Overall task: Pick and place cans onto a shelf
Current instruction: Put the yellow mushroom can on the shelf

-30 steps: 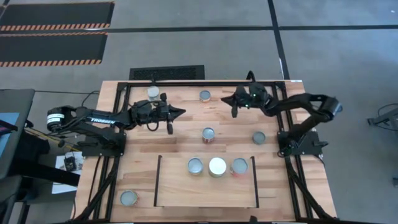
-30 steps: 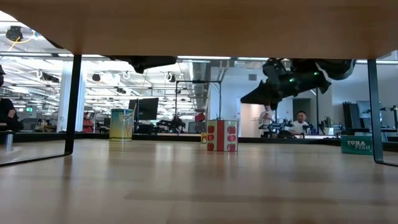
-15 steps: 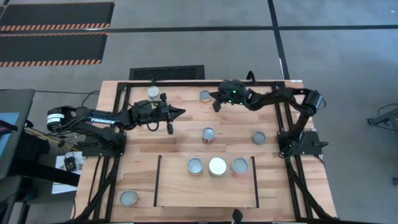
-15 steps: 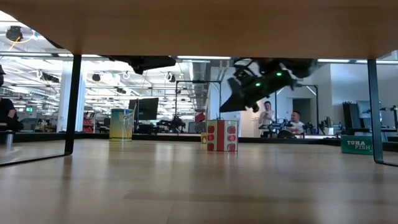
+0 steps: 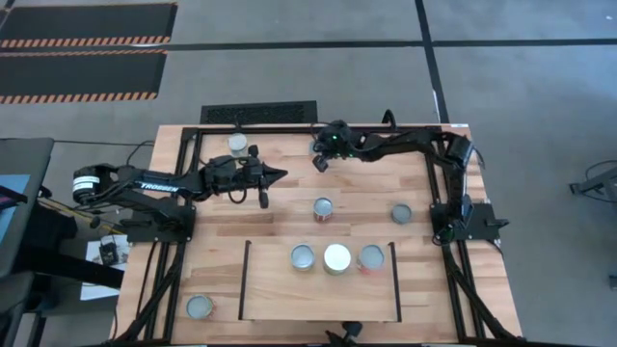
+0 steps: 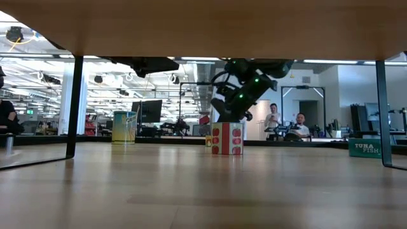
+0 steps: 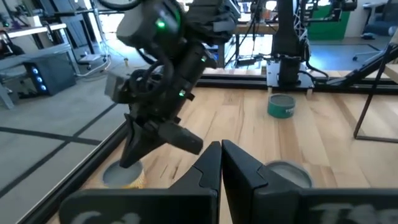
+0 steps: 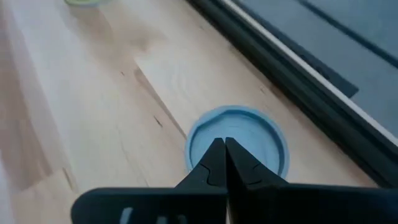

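My right gripper is hovering with shut fingers over the middle of the yellow can's top, so it should open and pinch the yellow can's rim (image 8: 189, 151) before it lifts.
My right gripper (image 5: 319, 161) is shut and slants down close over a can (image 8: 237, 142) with a silver-blue top, near the table's far edge. The left wrist view shows that can (image 7: 122, 175) with a yellow label, just under the right fingers, with no contact showing. My left gripper (image 5: 281, 174) is shut, level and empty, left of the table's middle. Three cans (image 5: 337, 257) stand in a row on the far part of the light-wood shelf (image 5: 318, 294). Other cans stand at the middle (image 5: 323, 208), right (image 5: 401, 213), far left (image 5: 237, 145) and near left (image 5: 200, 306).
The black tube frame (image 5: 289, 126) runs along the far edge right behind the can under my right gripper. The shelf's thin black rails (image 5: 244, 280) flank the panel. Bare wood lies between the two grippers. People sit in the room beyond (image 6: 299, 124).
My right gripper has swept along the far edge toward the table's left, tipping its nose downward, and now stands over the far can, still shut. The cans have kept their places.
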`<action>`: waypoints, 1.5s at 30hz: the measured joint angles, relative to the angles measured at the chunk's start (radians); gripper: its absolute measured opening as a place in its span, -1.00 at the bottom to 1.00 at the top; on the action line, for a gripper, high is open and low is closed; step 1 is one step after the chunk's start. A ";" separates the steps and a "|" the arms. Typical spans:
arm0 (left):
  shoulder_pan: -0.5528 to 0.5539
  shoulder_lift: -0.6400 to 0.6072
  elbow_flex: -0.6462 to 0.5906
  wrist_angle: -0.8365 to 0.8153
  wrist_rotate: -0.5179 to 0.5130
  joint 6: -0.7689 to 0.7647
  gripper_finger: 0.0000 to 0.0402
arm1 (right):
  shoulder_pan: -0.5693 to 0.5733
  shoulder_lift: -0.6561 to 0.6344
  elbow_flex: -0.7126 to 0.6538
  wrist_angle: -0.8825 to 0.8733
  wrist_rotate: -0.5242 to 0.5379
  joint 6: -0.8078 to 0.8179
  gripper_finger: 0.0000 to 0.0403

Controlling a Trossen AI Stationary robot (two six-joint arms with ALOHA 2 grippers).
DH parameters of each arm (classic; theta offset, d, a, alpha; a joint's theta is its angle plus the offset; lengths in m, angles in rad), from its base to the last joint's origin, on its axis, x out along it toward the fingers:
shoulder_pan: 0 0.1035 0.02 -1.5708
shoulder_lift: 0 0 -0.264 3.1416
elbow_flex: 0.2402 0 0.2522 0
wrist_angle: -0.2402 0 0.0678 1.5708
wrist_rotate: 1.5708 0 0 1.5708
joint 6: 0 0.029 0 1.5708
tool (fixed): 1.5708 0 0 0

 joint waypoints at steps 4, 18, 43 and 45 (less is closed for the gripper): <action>0.000 0.000 0.000 -0.012 0.000 0.000 -0.99 | 0.000 0.043 0.055 -0.087 0.000 -0.014 -0.97; 0.000 0.000 0.000 -0.022 -0.001 0.011 -0.99 | 0.001 0.038 0.076 -0.192 -0.028 -0.052 -0.97; 0.000 0.000 0.001 -0.027 0.003 0.011 -0.99 | 0.077 -0.033 0.074 -0.303 -0.007 -0.165 -0.41; 0.000 0.000 0.001 -0.027 0.003 0.011 -0.99 | 0.084 -0.033 0.074 -0.306 -0.006 -0.183 -0.31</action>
